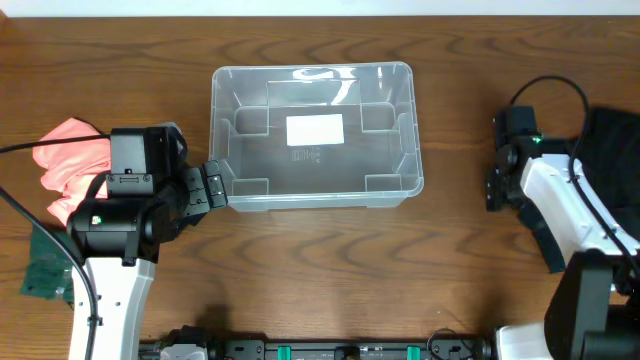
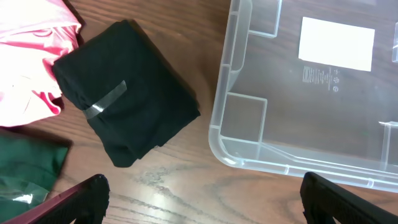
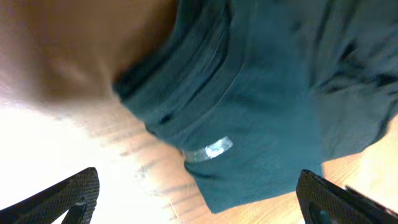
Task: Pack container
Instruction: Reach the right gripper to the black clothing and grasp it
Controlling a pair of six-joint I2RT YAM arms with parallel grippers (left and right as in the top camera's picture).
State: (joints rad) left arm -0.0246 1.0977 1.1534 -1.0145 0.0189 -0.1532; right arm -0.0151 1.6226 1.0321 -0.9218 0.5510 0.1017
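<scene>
My right gripper is going to close on the layered edge (image 1: 530, 222) (image 3: 185, 147) of the teal folded cloth next to its piece of tape, to keep the folds together.
The clear plastic container (image 1: 318, 199) stands empty at the table's middle, a white label on its bottom; its near-left corner shows in the left wrist view (image 2: 219, 118). My left gripper (image 1: 212, 187) is open and empty beside that corner, over bare wood (image 2: 202, 199). A black folded cloth with a tape strip (image 2: 127, 93) lies just left of the container. My right gripper (image 1: 496, 188) is open and empty at the right, above a teal folded cloth with tape (image 3: 249, 106), its fingers (image 3: 199, 196) spread wide over the cloth's edge.
A pink cloth (image 1: 68, 158) and a green cloth (image 1: 38, 268) lie at the far left, both also in the left wrist view (image 2: 28, 62) (image 2: 25, 171). A dark cloth (image 1: 612, 145) lies at the right edge. Teal cloth shows under the right arm (image 1: 545, 240).
</scene>
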